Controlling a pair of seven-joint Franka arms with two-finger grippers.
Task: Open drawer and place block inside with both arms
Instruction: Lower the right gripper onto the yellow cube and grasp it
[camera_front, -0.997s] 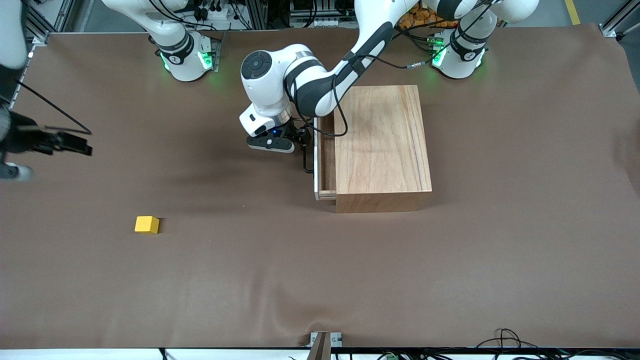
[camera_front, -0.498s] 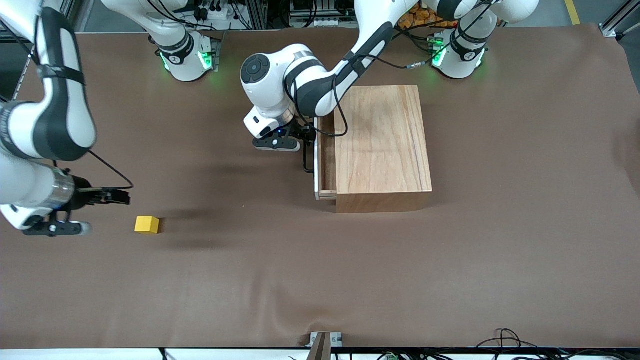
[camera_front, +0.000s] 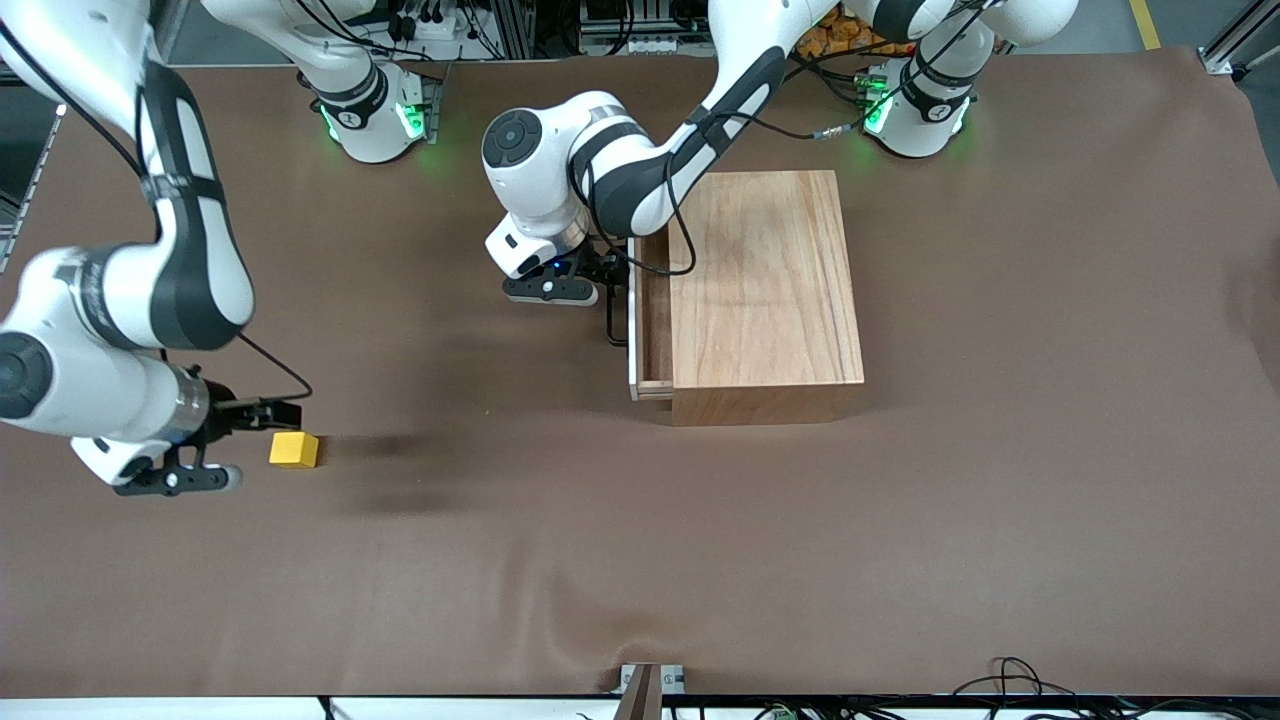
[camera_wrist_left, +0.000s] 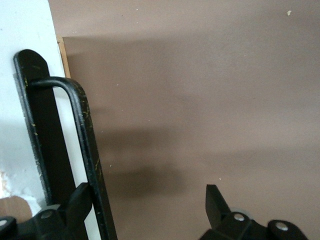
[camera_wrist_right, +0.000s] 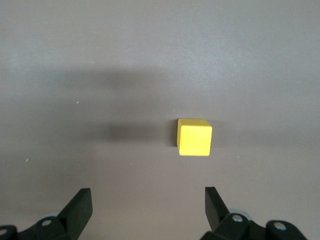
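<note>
I should next move my right gripper to the yellow block on the brown cloth and close it on the block's opposite sides (camera_front: 294, 450) (camera_wrist_right: 195, 138).
The yellow block (camera_front: 294, 449) (camera_wrist_right: 195, 137) lies on the brown cloth toward the right arm's end of the table. My right gripper (camera_front: 280, 413) (camera_wrist_right: 148, 194) hangs just beside it, open, with nothing between its fingers. The wooden box (camera_front: 765, 290) stands mid-table, and its drawer (camera_front: 633, 330) is pulled out a little. My left gripper (camera_front: 610, 275) (camera_wrist_left: 147, 192) is open at the drawer's black wire handle (camera_front: 614, 312) (camera_wrist_left: 82, 130). The wire runs just inside one finger (camera_wrist_left: 80, 200), in front of the pale front panel (camera_wrist_left: 25, 30).
Brown cloth (camera_front: 640, 540) covers the whole table, with a few wrinkles near the front edge. Both green-lit arm bases (camera_front: 375, 115) (camera_front: 915, 115) stand along the edge farthest from the front camera. Cables lie at the front edge (camera_front: 1010, 680).
My right arm has swung in from the table's end and come down beside the block, jaws still open. My left gripper has barely shifted at the drawer handle.
</note>
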